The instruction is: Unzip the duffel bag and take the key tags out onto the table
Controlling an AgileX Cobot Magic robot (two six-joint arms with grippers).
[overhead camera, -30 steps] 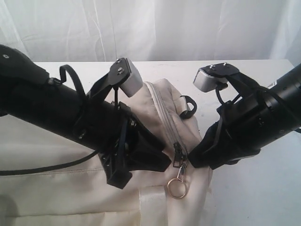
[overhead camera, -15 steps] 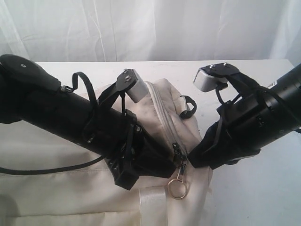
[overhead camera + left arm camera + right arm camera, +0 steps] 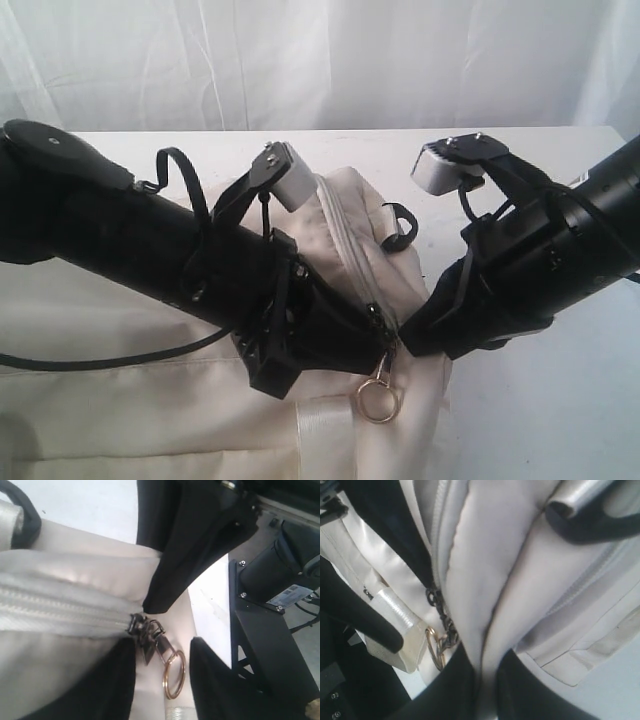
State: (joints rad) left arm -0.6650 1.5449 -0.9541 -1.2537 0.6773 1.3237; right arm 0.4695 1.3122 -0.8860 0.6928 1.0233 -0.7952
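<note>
Next, my left gripper grabs the dark slider (image 3: 138, 625) above the ring pull and pulls that slider toward the zipper's far end, as the ring pull already hangs at the zipper's near end.
The cream duffel bag (image 3: 350, 215) lies on the white table (image 3: 560, 400) with its zipper (image 3: 60, 611) shut. The metal ring pull (image 3: 378, 400) hangs at the zipper's near end. My left gripper (image 3: 378, 345) is open, and in the left wrist view (image 3: 162, 680) the ring pull (image 3: 174, 675) and slider lie between its black fingers (image 3: 112, 685) without being clamped. My right gripper (image 3: 412, 340) is shut on a fold of the bag's fabric (image 3: 487, 645) just beside the slider (image 3: 442, 620). The key tags are out of view.
A black-edged webbing strap loop (image 3: 400, 225) lies on the bag's far side. A pale webbing band (image 3: 325, 440) runs down the bag's front. A white curtain (image 3: 320, 60) hangs behind the table. Bare tabletop (image 3: 540, 420) shows to the right of the bag.
My left arm has moved right and down along the bag, bringing its fingers up to the slider and ring pull. The right arm and the bag have stayed still.
</note>
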